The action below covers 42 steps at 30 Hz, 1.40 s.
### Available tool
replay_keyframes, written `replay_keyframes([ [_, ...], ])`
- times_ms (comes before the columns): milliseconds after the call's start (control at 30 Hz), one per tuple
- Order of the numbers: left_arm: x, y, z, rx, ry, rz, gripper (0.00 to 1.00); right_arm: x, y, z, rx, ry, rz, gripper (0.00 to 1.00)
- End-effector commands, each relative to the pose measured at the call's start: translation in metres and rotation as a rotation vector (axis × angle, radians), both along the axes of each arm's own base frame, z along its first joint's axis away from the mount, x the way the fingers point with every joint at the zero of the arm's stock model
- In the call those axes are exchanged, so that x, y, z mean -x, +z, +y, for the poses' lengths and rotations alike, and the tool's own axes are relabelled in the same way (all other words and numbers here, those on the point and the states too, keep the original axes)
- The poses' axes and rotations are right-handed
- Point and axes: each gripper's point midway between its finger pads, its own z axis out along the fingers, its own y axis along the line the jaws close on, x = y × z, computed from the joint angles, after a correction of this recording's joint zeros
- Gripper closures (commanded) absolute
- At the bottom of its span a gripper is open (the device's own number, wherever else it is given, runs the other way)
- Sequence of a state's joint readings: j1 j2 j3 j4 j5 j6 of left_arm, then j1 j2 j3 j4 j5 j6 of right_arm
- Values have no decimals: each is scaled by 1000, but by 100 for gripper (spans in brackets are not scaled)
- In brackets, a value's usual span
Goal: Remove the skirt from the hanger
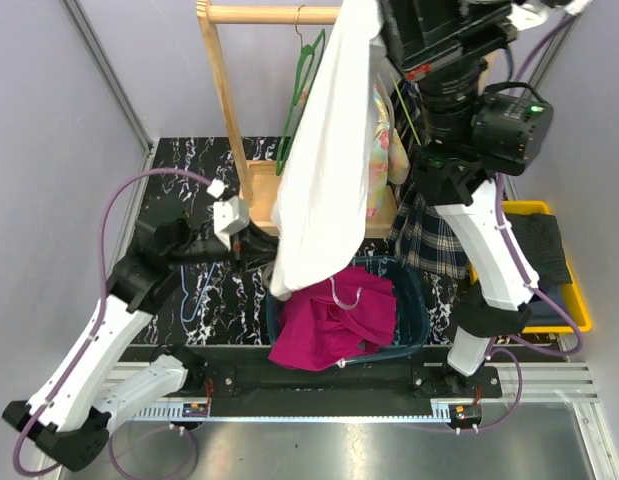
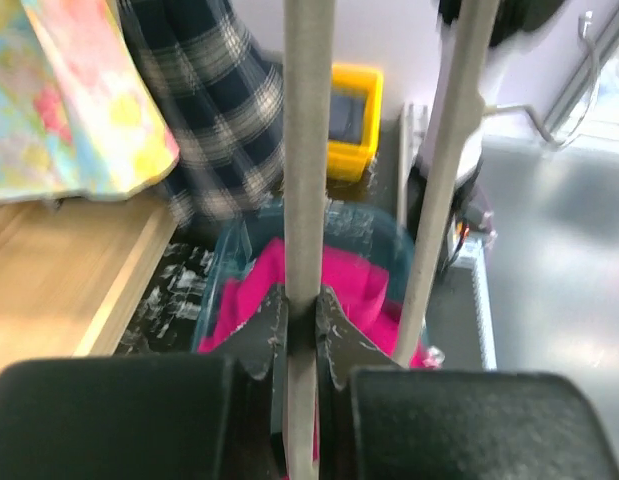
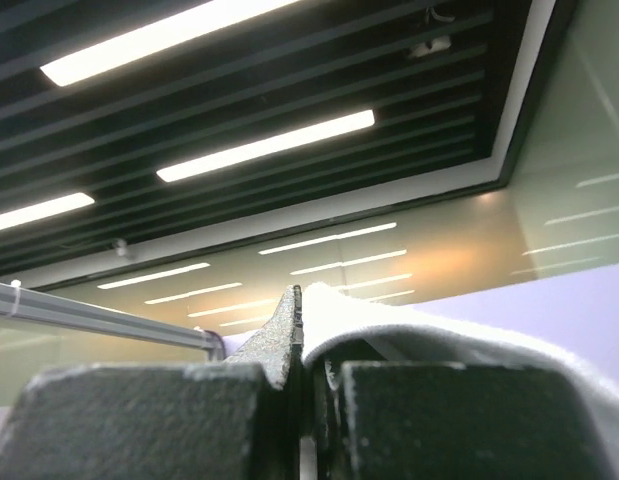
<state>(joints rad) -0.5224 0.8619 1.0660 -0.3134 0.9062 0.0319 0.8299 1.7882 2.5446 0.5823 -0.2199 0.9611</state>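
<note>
Next, I let go of the pale hanger with my left gripper on top of the blue hanger (image 1: 205, 260) on the black marbled surface.
A long white skirt (image 1: 324, 150) hangs in front of the wooden rack (image 1: 224, 100), its lower end reaching the basket. My right gripper (image 3: 304, 310) is raised high and shut on the skirt's upper edge (image 3: 409, 335); in the top view its fingers are out of frame, past the top edge. My left gripper (image 2: 301, 305) is shut on a bar of a pale hanger low down, by the skirt's left edge (image 1: 264, 240). A green hanger (image 1: 301, 80) hangs on the rail just left of the skirt. Whether it is still attached to the skirt is hidden.
A teal basket (image 1: 414, 290) under the skirt holds magenta cloth (image 1: 334, 325). A plaid garment (image 1: 429, 235) and a floral one (image 1: 381, 140) hang on the rack. A yellow bin (image 1: 574, 300) stands at right.
</note>
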Motion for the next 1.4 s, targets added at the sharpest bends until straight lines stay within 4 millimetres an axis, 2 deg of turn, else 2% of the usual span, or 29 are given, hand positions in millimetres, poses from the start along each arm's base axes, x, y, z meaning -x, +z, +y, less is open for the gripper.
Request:
replay_keyframes([
  [0,3,-30,34,-224,88,-123,100,41,33,-77,-153,-142,-85,100],
  [133,-15,-65,61,-409,196,-172,100,60,43,-109,-201,-223,-101,100],
  [200,-29,-76,75,-482,281,-183,100,59,43,-113,-198,-273,-93,100],
  [233,-33,-80,81,-516,299,-191,100,68,46,-126,-219,-310,-99,100],
  [267,-38,-83,90,-550,342,-198,100,62,44,-123,-201,-332,-82,100],
  [300,-44,-85,97,-571,379,-196,100,70,46,-134,-210,-355,-82,100],
  [433,-58,-83,129,-639,548,-209,100,56,40,-136,-148,-488,-19,100],
  [467,-61,-79,139,-653,599,-221,100,37,28,-120,-71,-508,30,100],
  [500,-61,-73,150,-652,653,-237,100,41,24,-126,-52,-523,48,100],
  [533,-61,-70,157,-657,684,-248,100,33,17,-125,-25,-548,83,100],
  [567,-62,-67,167,-672,732,-259,100,4,-11,-98,74,-559,144,100],
  [600,-59,-62,177,-670,777,-278,100,13,-18,-107,84,-562,148,100],
  [633,-58,-67,184,-687,802,-277,100,2,-32,-103,112,-577,188,100],
  [667,-57,-68,190,-696,828,-282,100,-25,-69,-79,212,-585,249,100],
  [700,-54,-67,201,-707,880,-292,100,-20,-81,-85,226,-589,265,100],
  [733,-54,-76,206,-727,898,-278,100,-28,-98,-80,265,-606,290,100],
  [767,-56,-79,217,-754,955,-272,100,-48,-138,-61,357,-612,338,100],
  [833,-60,-86,229,-771,1030,-247,100,-46,-164,-62,400,-624,346,100],
  [867,-63,-88,237,-786,1078,-231,100,-61,-201,-49,472,-626,385,100],
  [933,-70,-93,246,-789,1143,-158,100,-59,-224,-49,512,-631,392,100],
  [967,-73,-96,245,-780,1135,-128,100,-69,-255,-40,579,-629,427,100],
  [1033,-82,-108,258,-782,1182,-33,100,-67,-275,-41,615,-635,435,100],
  [1067,-87,-117,265,-772,1190,33,100,-73,-299,-37,663,-638,460,100],
  [1133,-93,-128,271,-750,1188,112,100,-73,-316,-40,692,-651,477,100],
  [1167,-98,-139,268,-733,1144,171,100,-77,-338,-36,740,-651,505,100],
  [1200,-97,-147,276,-737,1149,223,100,-74,-342,-40,744,-651,508,100],
  [1267,-100,-165,273,-741,1097,299,100,-74,-365,-41,795,-651,536,100],
  [1333,-97,-181,268,-752,1041,344,100,-67,-372,-49,797,-657,545,100],
  [1367,-98,-187,263,-746,1013,360,100,-68,-385,-51,826,-663,567,100],
])
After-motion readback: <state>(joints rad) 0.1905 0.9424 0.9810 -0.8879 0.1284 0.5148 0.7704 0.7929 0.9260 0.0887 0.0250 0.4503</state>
